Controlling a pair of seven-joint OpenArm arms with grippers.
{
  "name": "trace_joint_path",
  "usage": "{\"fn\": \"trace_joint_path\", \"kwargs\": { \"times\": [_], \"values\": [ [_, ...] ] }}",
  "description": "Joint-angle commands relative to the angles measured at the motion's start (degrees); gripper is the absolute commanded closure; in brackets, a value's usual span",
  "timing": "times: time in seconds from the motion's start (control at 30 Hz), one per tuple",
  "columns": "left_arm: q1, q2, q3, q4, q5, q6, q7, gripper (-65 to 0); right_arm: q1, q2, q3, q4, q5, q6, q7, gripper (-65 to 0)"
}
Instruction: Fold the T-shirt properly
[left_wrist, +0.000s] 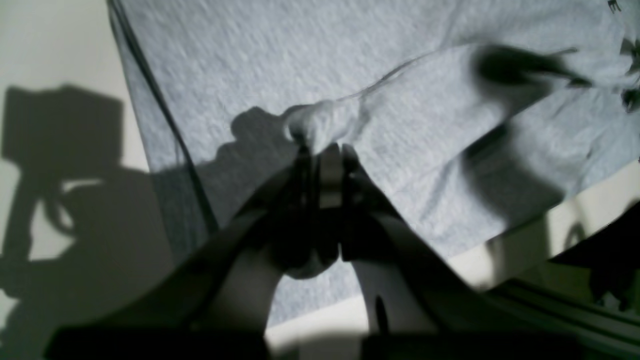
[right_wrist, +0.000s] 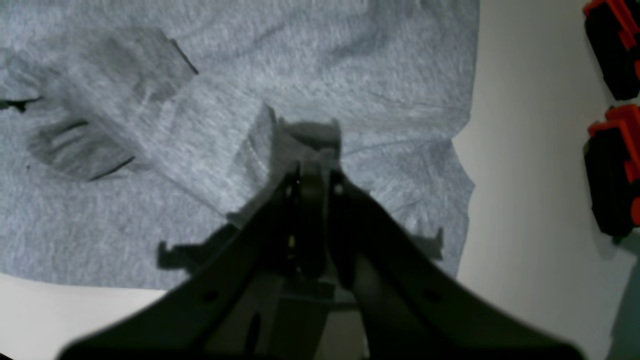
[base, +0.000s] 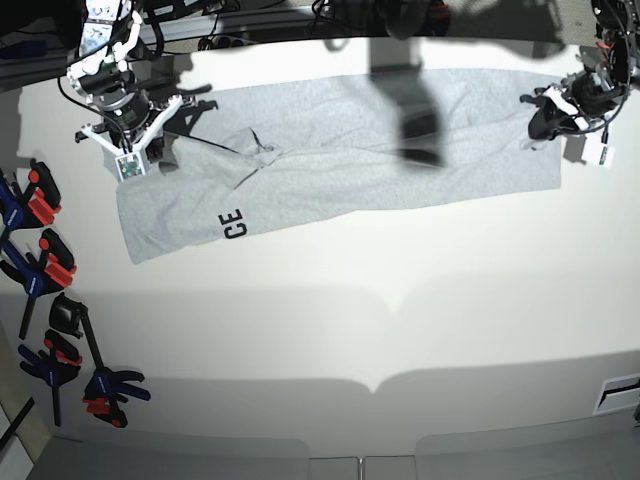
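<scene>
My left gripper pinches a bunched fold inside the T-shirt's end edge; I will open, grab the end edge itself (left_wrist: 158, 180), then fold that end toward the middle.
The light grey T-shirt (base: 330, 175) lies stretched in a long band across the far part of the white table, with black letters "CE" (base: 234, 224) on its near left part. My left gripper (base: 541, 118) is at the shirt's right end; in the left wrist view it (left_wrist: 325, 150) is shut on a bunched fold of the T-shirt (left_wrist: 250, 50). My right gripper (base: 163, 128) is at the shirt's left end; in the right wrist view it (right_wrist: 315, 167) is shut on an edge of the T-shirt (right_wrist: 350, 50). A folded sleeve (right_wrist: 125, 85) lies flat to its left.
Several orange, blue and black clamps (base: 45, 265) lie along the table's left edge; two show in the right wrist view (right_wrist: 612, 170). A dark shadow (base: 412, 110) falls across the shirt's middle. White table (base: 330, 330) stretches in front of the shirt.
</scene>
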Motion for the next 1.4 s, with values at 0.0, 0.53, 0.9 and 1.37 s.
{"fn": "trace_joint_path", "kwargs": {
  "times": [0.0,0.53,0.9,1.37],
  "values": [
    [-0.1,-1.1,-0.5,1.0,-0.9,-0.5,-0.6,0.0,0.3,0.7,0.3,1.2,-0.1,-0.3,1.1,0.0],
    [-0.2,-1.3,-0.5,1.0,1.6,-0.6,-2.0,-16.2,4.6,0.7,0.9,1.1,-2.6,-8.3,1.1,0.0],
    [-0.1,-1.2,-0.5,1.0,3.0,-0.6,-2.7,-19.7,7.6,0.7,0.9,1.1,-2.6,-8.3,1.1,-4.3],
    [-0.2,-1.2,-0.5,-4.5,3.0,-0.5,-9.2,-32.3,7.6,0.7,0.9,1.2,-2.6,-8.8,3.7,-35.0]
  ]
}}
